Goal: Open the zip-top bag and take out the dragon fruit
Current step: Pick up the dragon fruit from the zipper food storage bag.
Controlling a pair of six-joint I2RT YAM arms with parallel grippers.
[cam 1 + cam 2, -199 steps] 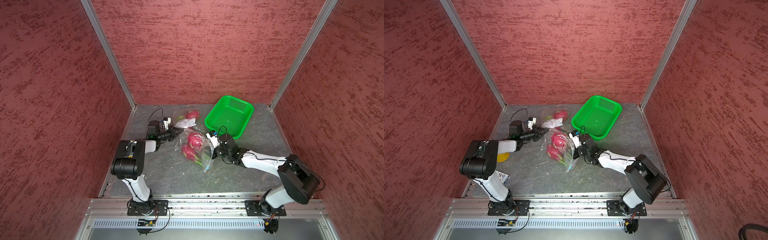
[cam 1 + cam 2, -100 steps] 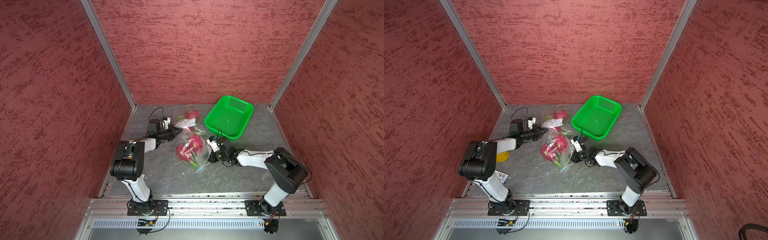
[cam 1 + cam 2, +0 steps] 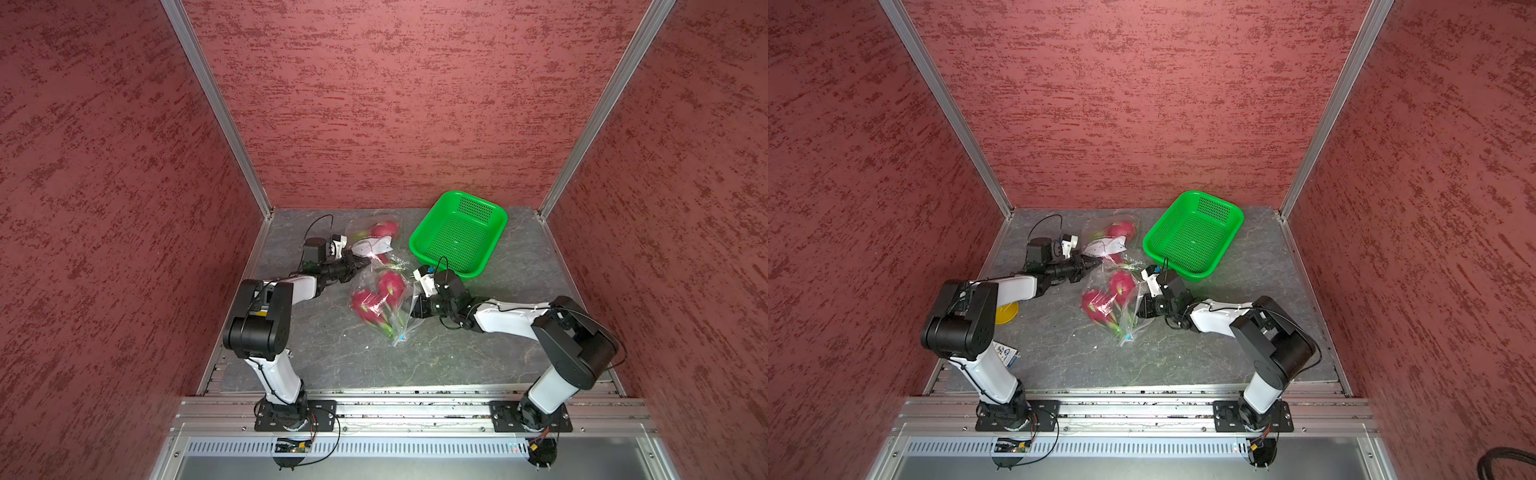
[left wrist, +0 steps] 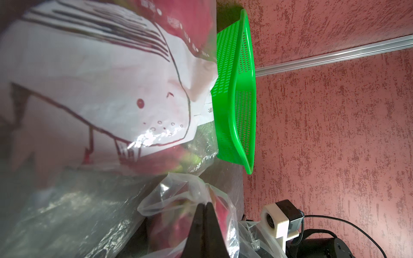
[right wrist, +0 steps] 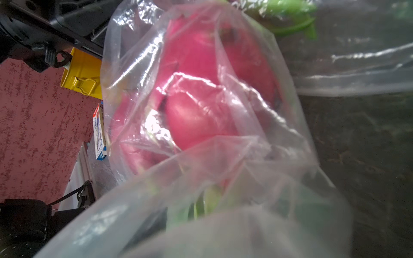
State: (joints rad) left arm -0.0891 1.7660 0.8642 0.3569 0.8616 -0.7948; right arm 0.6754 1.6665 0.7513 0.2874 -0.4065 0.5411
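My right gripper will open, reach deeper and pinch the fruit's green tip (image 5: 206, 202), because the bag's film drapes over its fingers short of the dragon fruit.
The clear zip-top bag (image 3: 400, 329) lies mid-table in both top views, with two magenta dragon fruit (image 3: 390, 283) (image 3: 363, 304) showing through it. My left gripper (image 3: 366, 262) is at the bag's far left corner. In the left wrist view its jaws (image 4: 204, 204) are pressed together on a fold of the bag's film. My right gripper (image 3: 412, 309) sits low against the bag's right side. In the right wrist view the bag's film (image 5: 257, 160) drapes over the jaws and hides them, with pink dragon fruit (image 5: 199, 111) just beyond.
A green mesh basket (image 3: 453, 239) stands at the back right, close to my right wrist. Another clear bag with a white label (image 3: 376, 246) and a pink fruit (image 3: 384, 228) lies at the back. A yellow object (image 3: 1007, 312) and a small carton (image 3: 1008, 354) lie by the left arm.
My right gripper has moved lower and toward the front left, against the bag. The bag has sagged and its fruit has shifted slightly left. The left gripper has moved slightly right.
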